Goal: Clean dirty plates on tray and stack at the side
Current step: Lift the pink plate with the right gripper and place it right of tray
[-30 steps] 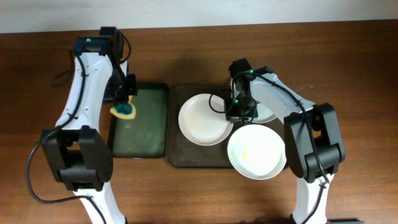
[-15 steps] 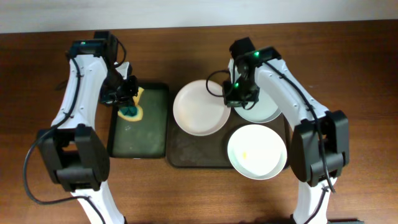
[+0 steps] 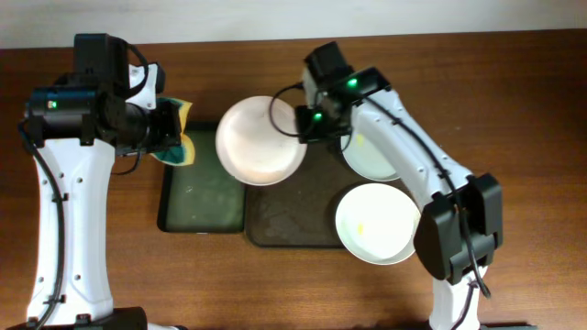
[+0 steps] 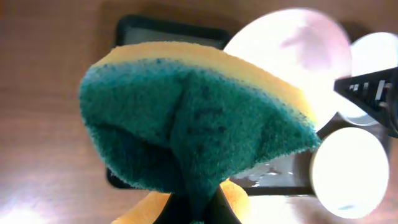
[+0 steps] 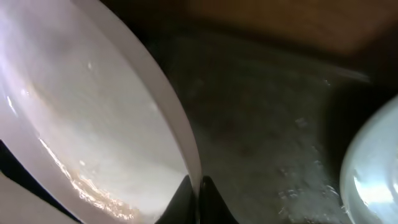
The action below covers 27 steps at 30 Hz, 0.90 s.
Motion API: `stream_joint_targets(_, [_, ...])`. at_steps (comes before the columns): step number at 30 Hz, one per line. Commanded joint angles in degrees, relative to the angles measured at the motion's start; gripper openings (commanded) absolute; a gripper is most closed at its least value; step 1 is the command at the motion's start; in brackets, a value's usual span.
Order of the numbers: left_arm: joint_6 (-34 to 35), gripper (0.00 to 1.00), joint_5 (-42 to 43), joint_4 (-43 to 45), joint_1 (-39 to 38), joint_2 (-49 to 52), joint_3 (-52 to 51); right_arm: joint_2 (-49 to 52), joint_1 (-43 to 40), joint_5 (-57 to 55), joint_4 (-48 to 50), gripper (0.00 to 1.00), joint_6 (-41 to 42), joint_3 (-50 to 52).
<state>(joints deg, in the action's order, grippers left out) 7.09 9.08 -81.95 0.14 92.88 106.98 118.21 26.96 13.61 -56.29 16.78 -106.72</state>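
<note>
The robot's right gripper should release the pink plate on the bare wooden table (image 3: 467,176) next to the plates that are on the brown tray.
My right gripper (image 3: 307,124) is shut on the right rim of a pink plate (image 3: 261,140), held lifted over the left end of the dark brown tray (image 3: 284,220). In the right wrist view the fingers pinch that plate's (image 5: 93,124) rim at my right gripper (image 5: 198,193). A second plate (image 3: 378,223) with a small yellow smear rests at the tray's front right. A third plate (image 3: 376,154) lies at the back right, partly under the right arm. My left gripper (image 3: 174,137) is shut on a yellow-and-green sponge (image 4: 199,118), just left of the lifted plate (image 4: 298,56).
A narrower black tray (image 3: 202,192) with a greenish inside sits left of the brown tray, below the sponge. Bare wooden table (image 3: 514,110) surrounds both trays. The brown tray's floor (image 5: 267,124) looks wet.
My right gripper has lifted its plate up and to the left, off the tray's middle. My left gripper has raised the sponge from the black tray, up and to the left.
</note>
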Motion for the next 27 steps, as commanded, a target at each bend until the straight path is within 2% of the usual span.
stream_joint_targets(1, [4.04,0.00,-8.52,-1.55,0.17,0.37,-0.42,-0.70,4.48,-8.31,3.80,0.04,2.86,-1.33])
stream_joint_targets(5, [6.95,0.00,-13.51,-2.05,0.20,0.37,-1.31,0.26,9.38,-16.15,8.87,0.04,2.86,-1.29])
stream_joint_targets(10, [8.81,0.00,-16.90,-2.84,0.20,0.37,-1.31,-0.22,14.84,-33.00,15.89,0.04,1.44,-1.84])
stream_joint_targets(14, [8.81,0.00,-16.90,-3.04,0.20,0.37,-1.31,-0.57,18.82,-46.14,19.15,0.04,-6.62,-4.04])
stream_joint_targets(19, [8.81,0.00,-16.90,-2.97,0.20,0.37,-1.31,-0.59,24.20,-65.44,26.99,0.04,-22.56,-5.49])
stream_joint_targets(22, [8.81,0.00,-16.90,-2.95,0.17,0.37,-1.31,-0.59,26.62,-68.74,30.97,0.04,-29.44,-5.49])
stream_joint_targets(27, [8.81,0.00,-16.87,-2.99,0.20,0.37,-1.31,-0.59,27.45,-68.74,33.97,0.04,-30.27,-5.46])
